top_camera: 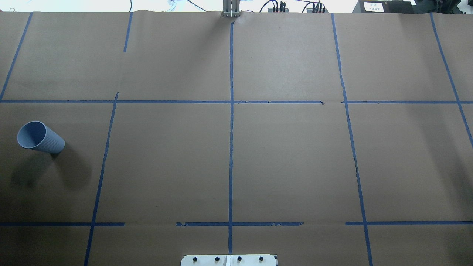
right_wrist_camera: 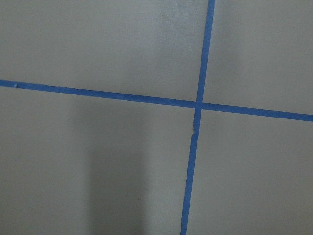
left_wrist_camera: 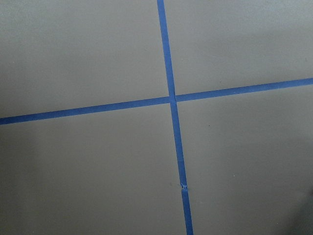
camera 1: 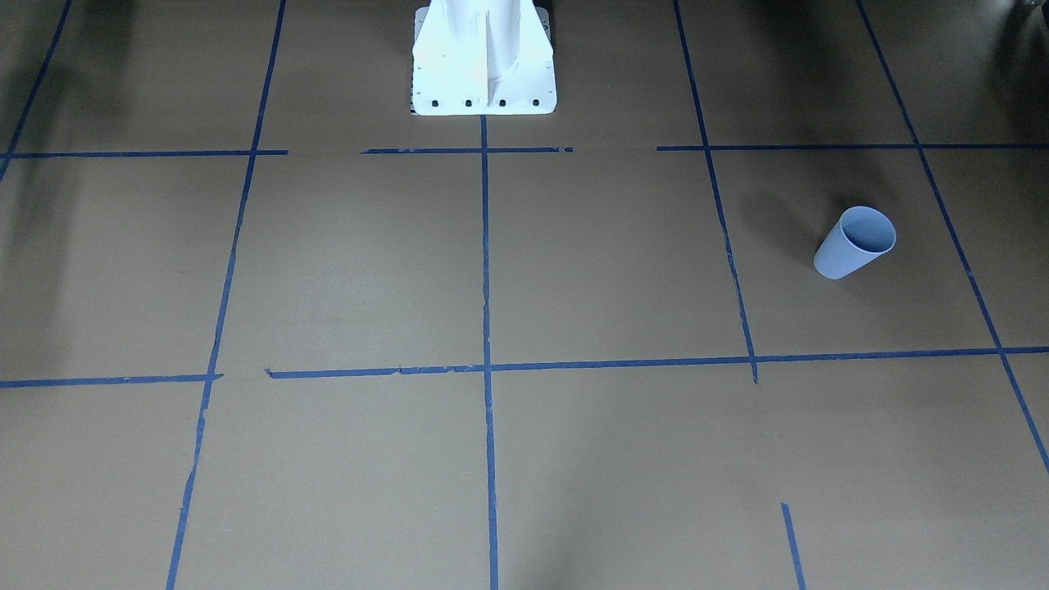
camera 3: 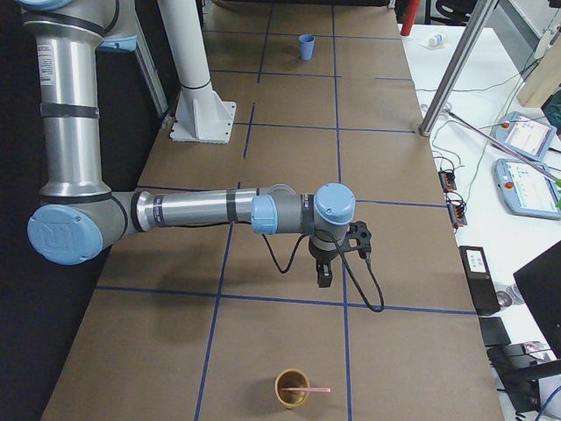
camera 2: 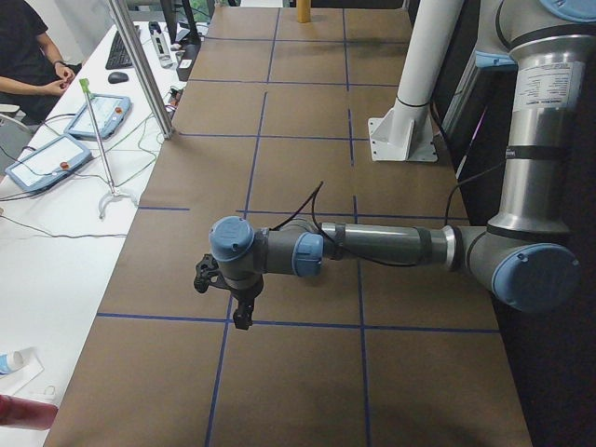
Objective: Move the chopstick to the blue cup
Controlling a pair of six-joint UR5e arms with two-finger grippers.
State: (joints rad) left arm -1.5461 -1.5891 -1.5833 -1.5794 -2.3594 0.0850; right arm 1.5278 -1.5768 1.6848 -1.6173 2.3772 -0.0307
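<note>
Next, my left gripper grips the blue cup's rim (camera 1: 892,228) at the side farthest from the white robot base, with one finger inside the cup.
The blue cup (top_camera: 40,137) stands upright on the brown paper at the table's left end; it also shows in the front-facing view (camera 1: 855,242) and far off in the exterior right view (camera 3: 306,46). A pale pink chopstick (camera 3: 314,388) rests in a tan cup (camera 3: 292,388) at the table's right end, leaning over its rim. My right gripper (camera 3: 323,279) hangs above the table, well short of the tan cup. My left gripper (camera 2: 242,317) hangs above the table at the other end. Both show only in side views, so I cannot tell whether they are open or shut.
Blue tape lines (top_camera: 231,147) divide the brown paper into a grid. The white robot base (camera 1: 483,61) stands at the table's near edge. Both wrist views show only paper and a tape crossing (left_wrist_camera: 172,99). An operator (camera 2: 28,56) sits at a side desk with tablets.
</note>
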